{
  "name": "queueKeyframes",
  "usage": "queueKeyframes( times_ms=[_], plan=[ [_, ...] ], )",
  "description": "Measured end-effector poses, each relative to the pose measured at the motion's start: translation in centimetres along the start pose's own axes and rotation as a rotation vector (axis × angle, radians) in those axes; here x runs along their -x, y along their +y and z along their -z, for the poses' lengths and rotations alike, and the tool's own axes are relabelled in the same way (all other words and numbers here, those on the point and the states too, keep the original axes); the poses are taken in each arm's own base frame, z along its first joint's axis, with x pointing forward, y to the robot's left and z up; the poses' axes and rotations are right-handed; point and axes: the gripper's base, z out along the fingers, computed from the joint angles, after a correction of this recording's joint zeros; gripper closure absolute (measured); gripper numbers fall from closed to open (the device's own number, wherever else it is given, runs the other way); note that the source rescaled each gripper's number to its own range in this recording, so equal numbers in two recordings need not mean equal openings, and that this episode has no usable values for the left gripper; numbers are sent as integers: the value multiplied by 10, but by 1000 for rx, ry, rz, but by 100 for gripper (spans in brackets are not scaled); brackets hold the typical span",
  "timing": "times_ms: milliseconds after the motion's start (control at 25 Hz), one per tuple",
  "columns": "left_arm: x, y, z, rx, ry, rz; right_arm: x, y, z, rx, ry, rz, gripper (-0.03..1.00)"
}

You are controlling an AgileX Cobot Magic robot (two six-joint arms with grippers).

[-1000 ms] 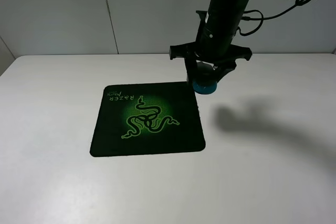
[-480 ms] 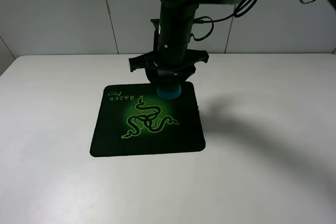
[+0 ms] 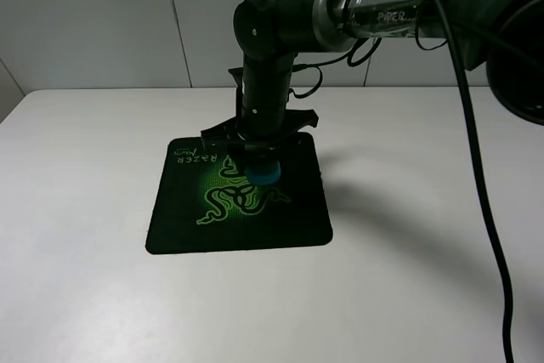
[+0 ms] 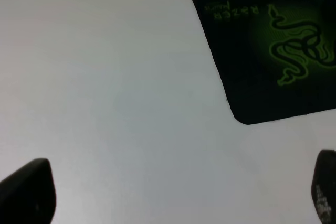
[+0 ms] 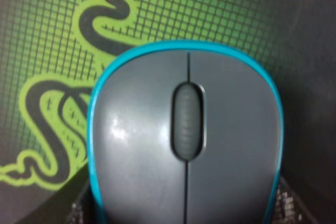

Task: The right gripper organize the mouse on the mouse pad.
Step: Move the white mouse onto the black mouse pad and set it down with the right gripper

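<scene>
Next, my right gripper puts the mouse on the middle of the green snake logo (image 3: 249,192) (image 5: 155,103). It will let go of the mouse there. The mouse is now at the pad's far middle.
The black mouse pad (image 3: 174,218) with a green snake logo lies flat on the white table. My right gripper (image 3: 258,161) reaches down over the pad's far middle and is shut on the mouse (image 3: 263,175), whose blue side shows below the claw. I cannot tell whether the mouse touches the pad. In the right wrist view the dark grey mouse (image 5: 186,140) with its blue rim fills the picture, with the pad's logo (image 5: 52,35) close under it. In the left wrist view the left gripper (image 4: 176,192) is open over bare table, apart from the pad (image 4: 252,87).
The white table (image 3: 85,295) spreads around the pad on all sides. A pale wall (image 3: 102,23) stands behind the table's far edge. The right arm (image 3: 382,10) and its cables (image 3: 476,167) cross above the table's right half.
My right gripper has carried the mouse left and down, from beyond the pad's far right corner to low over the logo.
</scene>
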Motion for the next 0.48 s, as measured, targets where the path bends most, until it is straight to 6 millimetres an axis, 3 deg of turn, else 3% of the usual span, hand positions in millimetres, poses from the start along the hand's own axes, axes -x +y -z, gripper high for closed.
queueKeyframes(
  times_ms=[480],
  plan=[
    [0,0,0,0,0,0,4,2,-31,20,-24,43,97]
  ],
)
